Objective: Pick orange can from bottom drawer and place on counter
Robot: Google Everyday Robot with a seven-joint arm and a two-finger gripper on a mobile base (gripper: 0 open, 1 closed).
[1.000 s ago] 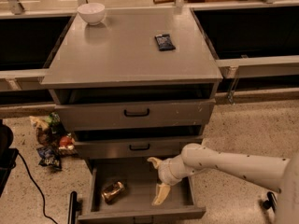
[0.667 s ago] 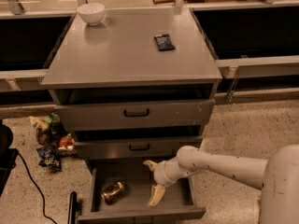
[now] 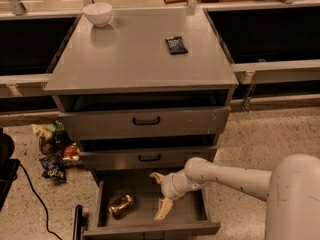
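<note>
I will close on the orange can's end point(image 3: 129, 201) facing the open bottom drawer's middle.
The orange can point(image 3: 121, 205) lies on its side in the left part of the open bottom drawer point(image 3: 150, 228). My gripper point(image 3: 160, 194) hangs inside the drawer, to the right of the can and apart from it, with its two pale fingers spread open and nothing between them. One finger point(image 3: 163, 209) points down toward the drawer floor, the other point(image 3: 156, 176) points up and left. The white arm reaches in from the lower right. The counter point(image 3: 135, 54) is the grey top of the cabinet above.
A white bowl point(image 3: 97, 13) stands at the counter's back left and a dark blue snack packet point(image 3: 176, 44) lies right of centre. Two upper drawers with black handles point(image 3: 146, 120) are slightly ajar. Snack bags point(image 3: 52, 151) lie on the floor at the left, with a black cable.
My gripper and arm have moved left inside the bottom drawer, closer to the can. The can has not moved.
</note>
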